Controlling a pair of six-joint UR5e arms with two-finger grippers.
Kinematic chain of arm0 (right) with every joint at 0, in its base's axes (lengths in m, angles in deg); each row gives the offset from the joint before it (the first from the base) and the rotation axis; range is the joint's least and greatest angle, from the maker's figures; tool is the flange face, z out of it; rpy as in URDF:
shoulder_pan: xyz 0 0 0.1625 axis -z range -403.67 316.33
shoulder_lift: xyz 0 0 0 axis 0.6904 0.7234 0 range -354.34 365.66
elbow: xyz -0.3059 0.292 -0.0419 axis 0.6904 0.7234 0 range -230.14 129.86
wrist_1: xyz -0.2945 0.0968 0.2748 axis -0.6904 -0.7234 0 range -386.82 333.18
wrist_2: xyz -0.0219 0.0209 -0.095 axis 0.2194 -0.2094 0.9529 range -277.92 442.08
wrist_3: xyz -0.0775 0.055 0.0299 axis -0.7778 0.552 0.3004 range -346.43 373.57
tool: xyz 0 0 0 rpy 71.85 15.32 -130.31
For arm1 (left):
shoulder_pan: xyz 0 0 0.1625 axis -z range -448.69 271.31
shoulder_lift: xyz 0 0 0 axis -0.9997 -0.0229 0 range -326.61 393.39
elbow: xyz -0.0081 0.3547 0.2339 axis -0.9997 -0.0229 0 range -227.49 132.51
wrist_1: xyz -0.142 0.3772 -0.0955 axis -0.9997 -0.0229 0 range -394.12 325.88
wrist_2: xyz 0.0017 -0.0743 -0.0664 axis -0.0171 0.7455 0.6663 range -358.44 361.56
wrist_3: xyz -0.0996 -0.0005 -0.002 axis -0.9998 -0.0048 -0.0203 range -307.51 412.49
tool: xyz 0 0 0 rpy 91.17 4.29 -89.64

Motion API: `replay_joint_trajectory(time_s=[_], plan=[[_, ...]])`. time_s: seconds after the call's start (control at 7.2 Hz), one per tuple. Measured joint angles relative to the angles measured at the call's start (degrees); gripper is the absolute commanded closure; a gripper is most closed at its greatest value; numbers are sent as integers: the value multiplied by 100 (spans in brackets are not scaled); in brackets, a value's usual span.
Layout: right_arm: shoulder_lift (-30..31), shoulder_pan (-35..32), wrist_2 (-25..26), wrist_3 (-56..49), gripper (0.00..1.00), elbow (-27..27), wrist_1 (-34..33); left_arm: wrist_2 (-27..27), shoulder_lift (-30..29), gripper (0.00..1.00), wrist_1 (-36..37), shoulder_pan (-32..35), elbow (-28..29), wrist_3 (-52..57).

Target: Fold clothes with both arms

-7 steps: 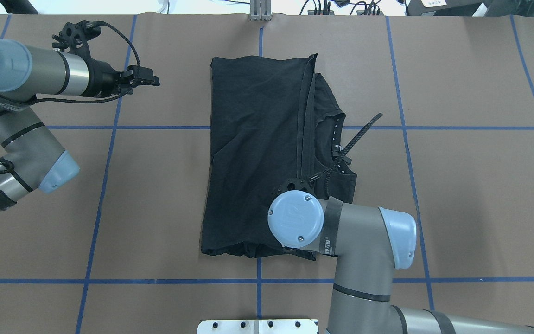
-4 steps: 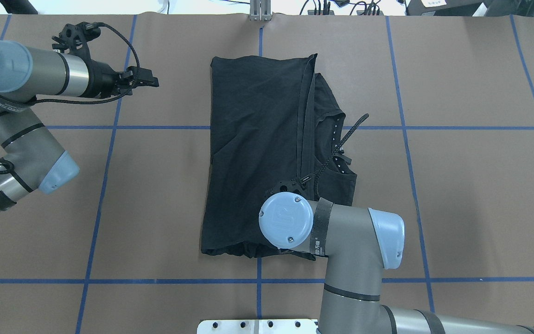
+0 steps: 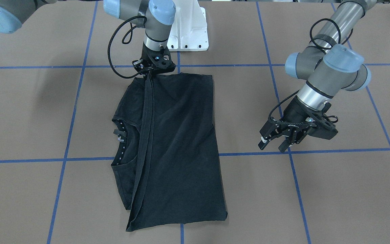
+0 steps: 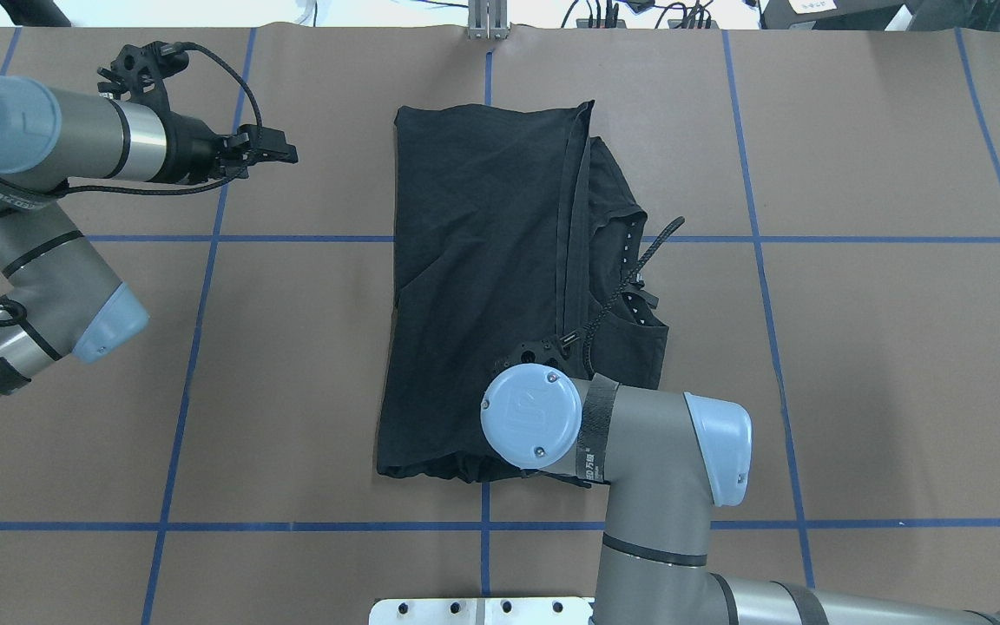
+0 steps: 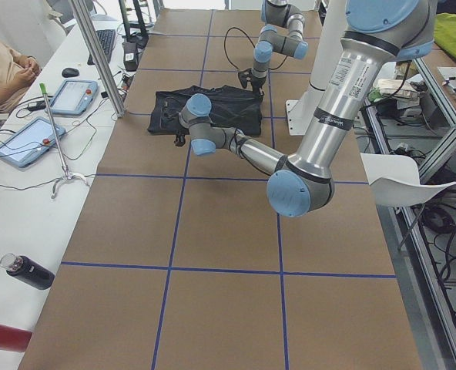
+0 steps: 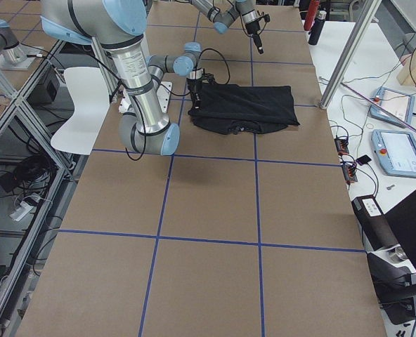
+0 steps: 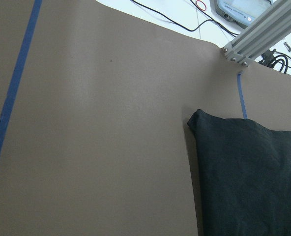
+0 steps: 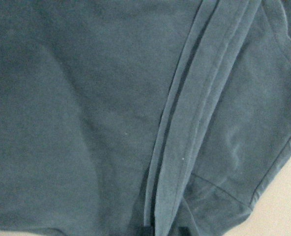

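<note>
I can see the black T-shirt's hem lies short of the lower layer's edge, so I need to grip the hem's end (image 3: 148,82) again with my right gripper and pull it toward that edge.
The black T-shirt (image 3: 178,142) lies folded lengthwise on the brown table, its collar (image 3: 120,135) peeking out beside a long hem strip. My right gripper (image 3: 147,77) points down at the shirt's edge nearest the robot base and is open over the end of that hem strip. In the overhead view its fingers are hidden under the wrist (image 4: 530,417). The right wrist view is filled by the shirt (image 8: 86,123), with the strip running to the bottom centre. My left gripper (image 3: 273,146) hovers open and holds nothing, well off the shirt's side, also seen in the overhead view (image 4: 287,154).
The white pedestal base (image 3: 188,34) stands just behind the shirt. An aluminium post (image 4: 487,22) rises at the table's far edge. A side table holds tablets (image 5: 28,139) and a bottle (image 5: 28,271), with a person (image 5: 5,69) seated there.
My right wrist has shifted a little to the left over the shirt's near edge, and its cable moved with it. The left arm has stayed put.
</note>
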Motion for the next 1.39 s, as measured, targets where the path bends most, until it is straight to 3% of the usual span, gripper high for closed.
replay_joint_trajectory(time_s=[0.28, 0.42, 0.56, 0.97, 1.25, 1.39], plan=[[-2, 0, -6, -30, 100, -21, 0, 0, -3, 13, 0, -4, -4, -2], [-11, 1, -7, -31, 51, -44, 0, 0, -4, 13, 0, -3, -3, -8], [-33, 1, -7, -23, 48, -53, 12, 0, -4, 13, 0, -5, -4, -18], [-29, 56, 3, 51, 49, -16, 54, 0, -4, 13, 0, -17, 1, -34], [-12, 88, 9, 61, 60, -11, 53, 0, -4, 13, 0, -18, 4, -41], [-5, 91, 10, 61, 74, -8, 53, 0, -4, 13, 0, -18, 5, -43]])
